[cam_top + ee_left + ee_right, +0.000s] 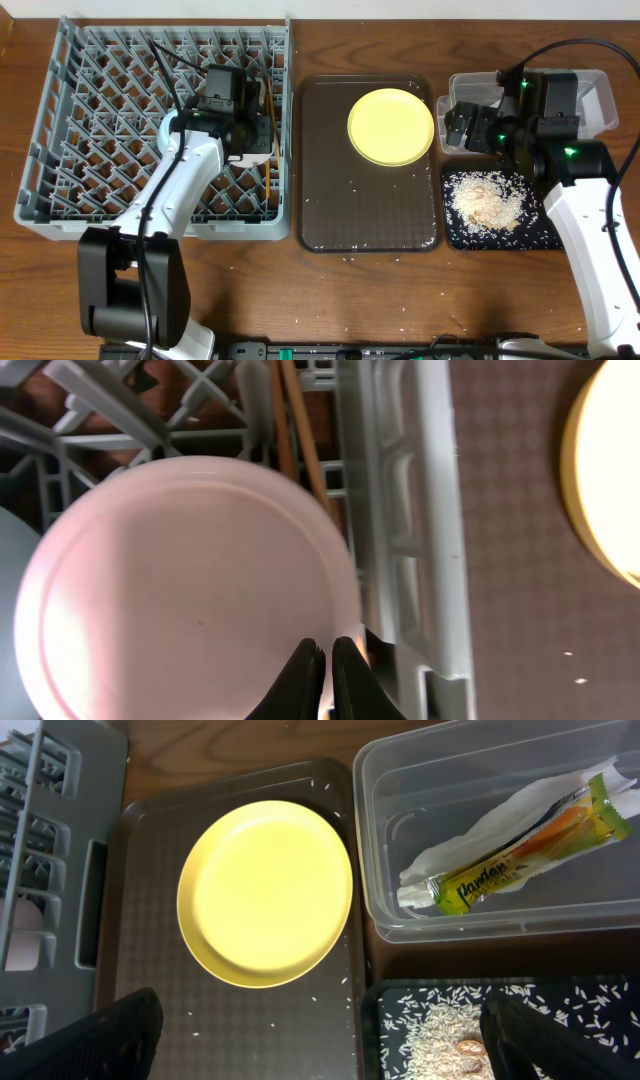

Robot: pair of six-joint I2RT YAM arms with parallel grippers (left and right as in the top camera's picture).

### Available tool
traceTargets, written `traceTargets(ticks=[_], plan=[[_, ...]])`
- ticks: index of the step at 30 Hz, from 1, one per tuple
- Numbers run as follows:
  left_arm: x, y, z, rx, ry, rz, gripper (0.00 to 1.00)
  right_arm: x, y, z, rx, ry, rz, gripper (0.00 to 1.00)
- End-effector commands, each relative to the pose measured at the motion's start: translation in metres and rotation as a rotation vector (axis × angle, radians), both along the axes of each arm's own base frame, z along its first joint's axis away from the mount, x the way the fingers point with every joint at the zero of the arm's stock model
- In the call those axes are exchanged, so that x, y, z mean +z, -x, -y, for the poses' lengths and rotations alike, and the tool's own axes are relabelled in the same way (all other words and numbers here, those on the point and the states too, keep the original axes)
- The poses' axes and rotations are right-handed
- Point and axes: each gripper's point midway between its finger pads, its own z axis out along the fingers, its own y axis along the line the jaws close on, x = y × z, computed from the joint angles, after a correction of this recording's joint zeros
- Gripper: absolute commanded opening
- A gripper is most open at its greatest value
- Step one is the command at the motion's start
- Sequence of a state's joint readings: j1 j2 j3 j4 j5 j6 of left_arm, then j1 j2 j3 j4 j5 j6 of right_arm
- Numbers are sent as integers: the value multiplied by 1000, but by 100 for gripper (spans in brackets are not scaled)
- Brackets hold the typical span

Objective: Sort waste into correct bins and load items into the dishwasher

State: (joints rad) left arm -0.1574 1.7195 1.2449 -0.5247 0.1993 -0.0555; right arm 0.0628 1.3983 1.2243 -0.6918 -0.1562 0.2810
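Note:
My right gripper is to grab the rim of the yellow plate [429, 143] [341, 932] next, on the side facing the clear tub and the black tray.
My left gripper [326, 660] is low inside the grey dish rack [60, 150], near its right wall [410, 510]. It is shut at the rim of the white bowl [190, 590], which fills the left wrist view. Wooden chopsticks [296, 430] lie in the rack just beyond the bowl. The yellow plate [390, 125] sits on the brown tray and also shows in the right wrist view [265, 895]. My right gripper [330, 1040] is open and empty, hovering over the gap between the tray and the bins. The clear tub [400, 840] holds the green-and-yellow wrapper [520, 860] and the white napkin [450, 850]. The black tray [540, 235] holds rice [487, 198].
The dark brown serving tray [370, 210] lies between the rack and the bins, with stray rice grains on it and on the table in front. A pale grey-blue curved edge [8, 560] shows left of the white bowl. The right arm [580, 200] hangs over the bins.

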Motion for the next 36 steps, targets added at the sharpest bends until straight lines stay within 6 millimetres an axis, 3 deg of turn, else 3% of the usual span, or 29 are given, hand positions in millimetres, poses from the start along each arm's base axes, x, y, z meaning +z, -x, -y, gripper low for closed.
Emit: traceTargets(ticks=[1,3,11,14,17,20,23,26,29,30,32,34,36], plan=[[39,3,5,-1,46,80,13,6,-1,3,-12,5,14,99],[58,7,4,-2,53,122,27,6,-1,3,-12,5,14,99],[134,51,-15,49,27,257,58,6,-1,3,-12,5,14,99],[159,72,-18,49,36,306,68,6,-1,3,-12,5,14,99],[178,92,-21,49,44,349,70,6,-1,3,-12,5,14,99],[187,112,-24,49,46,360,74,15,-7,-10,-15,-95,40,99],[190,127,-27,48,46,354,76,22,-9,-45,95,-212,57,91],[193,134,-22,26,74,354,82,1,-5,-73,166,-168,0,84],[194,133,-16,5,101,354,82,-12,-5,-75,164,-87,-16,98],[195,132,-8,-21,133,351,82,-12,-6,-72,151,-69,-12,96],[191,130,-1,-48,164,329,82,-18,-4,-65,101,-59,-40,81],[186,127,0,-46,161,309,82,-36,7,-62,-2,-105,-150,70],[182,123,0,-45,159,294,83,-67,18,-65,-73,-131,-267,61]])
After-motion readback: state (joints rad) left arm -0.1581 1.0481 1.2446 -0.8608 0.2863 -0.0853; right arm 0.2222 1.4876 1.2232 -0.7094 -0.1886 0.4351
